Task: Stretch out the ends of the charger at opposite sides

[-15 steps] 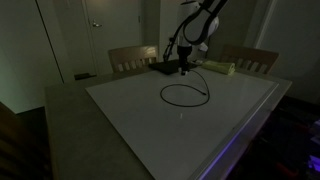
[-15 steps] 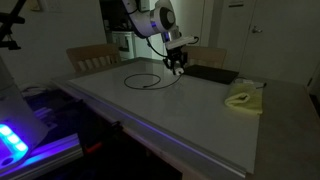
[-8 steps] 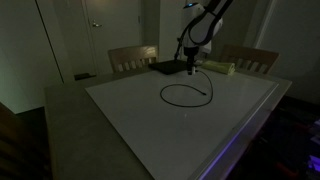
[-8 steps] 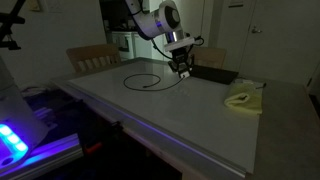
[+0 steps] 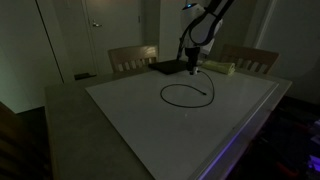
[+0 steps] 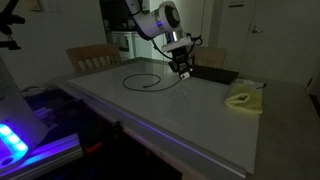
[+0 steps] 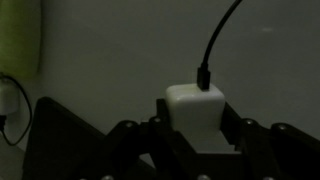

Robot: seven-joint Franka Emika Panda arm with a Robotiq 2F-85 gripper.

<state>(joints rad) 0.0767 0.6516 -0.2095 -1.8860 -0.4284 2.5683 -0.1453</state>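
The block, now held a little above the table, will be let go by my gripper on the white table [image 5: 223, 77] just in front of the pale green towel.
The charger is a thin black cable [image 5: 185, 95] lying in a loop on the white table, also seen in an exterior view [image 6: 145, 80]. Its small white plug block [image 7: 195, 108] sits between my gripper's fingers [image 7: 195, 128] in the wrist view, with the cable rising from its top. My gripper [image 5: 190, 66] is shut on the block and holds it a little above the table near the far side, next to the flat black pad [image 5: 168, 67]. It shows in an exterior view [image 6: 183, 70]. The thin cable tip lies at the loop's end [image 6: 148, 86].
A pale green towel [image 5: 218, 68] lies at the back of the table beyond my gripper, also in an exterior view [image 6: 243, 98]. The flat black pad [image 6: 213, 75] lies beside it. Wooden chairs [image 5: 133, 57] stand behind the table. The room is dim.
My gripper with the white block has moved a little to the right from a second ago. In the last half second my gripper moved a little with the block.
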